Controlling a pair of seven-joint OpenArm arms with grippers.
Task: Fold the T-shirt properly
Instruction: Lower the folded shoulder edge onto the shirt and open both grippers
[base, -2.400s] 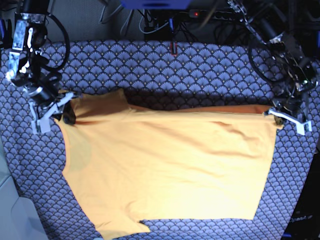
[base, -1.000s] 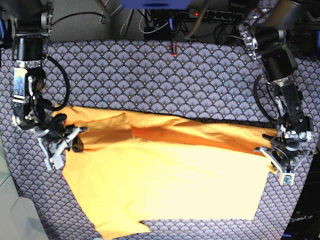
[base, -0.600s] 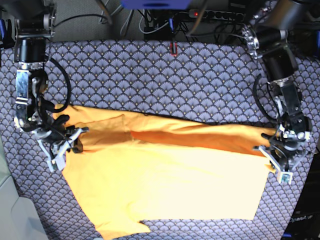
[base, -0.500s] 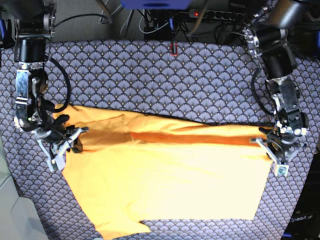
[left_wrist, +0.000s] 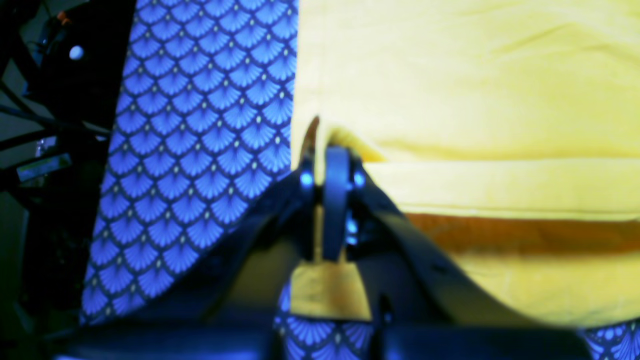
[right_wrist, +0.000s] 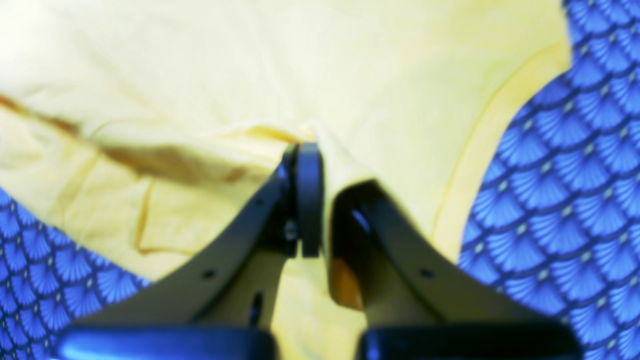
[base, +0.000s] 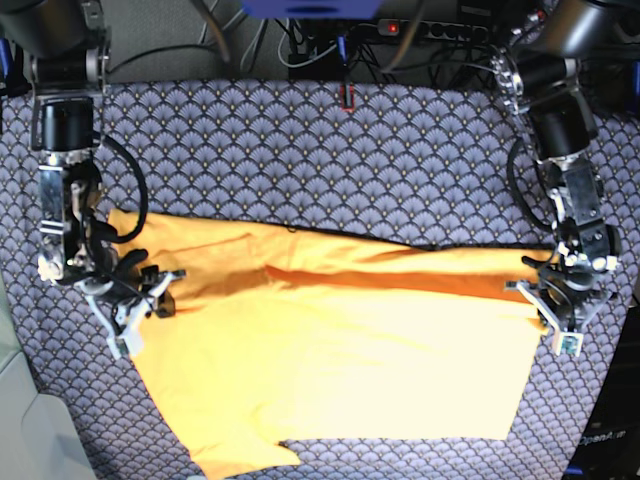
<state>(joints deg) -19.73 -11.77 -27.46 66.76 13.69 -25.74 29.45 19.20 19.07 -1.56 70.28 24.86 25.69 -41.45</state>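
Next, my left gripper lets go of the T-shirt corner on the T-shirt's side edge (base: 537, 336) (left_wrist: 307, 139), just in front of the darker orange band.
The yellow-orange T-shirt (base: 340, 360) lies across the patterned cloth, its far edge folded toward the front over the body, with a darker orange band showing along the fold. My left gripper (base: 528, 293) is at the shirt's right edge in the base view. In the left wrist view this gripper (left_wrist: 325, 150) is shut on a corner of the T-shirt (left_wrist: 475, 75). My right gripper (base: 155, 295) is at the shirt's left side by the sleeve. The right wrist view shows it (right_wrist: 312, 147) shut on a pinch of the T-shirt (right_wrist: 175, 60).
The blue-grey scallop-patterned cloth (base: 300, 150) covers the whole table. Cables and a power strip (base: 430, 30) run behind the far edge, and a small red item (base: 346, 97) sits there. A pale grey surface (base: 20, 420) borders the front left corner.
Both grippers have come toward the front with the shirt's far edge, laying it over the body. In the last half second the right gripper slid slightly further forward; the left one barely moved.
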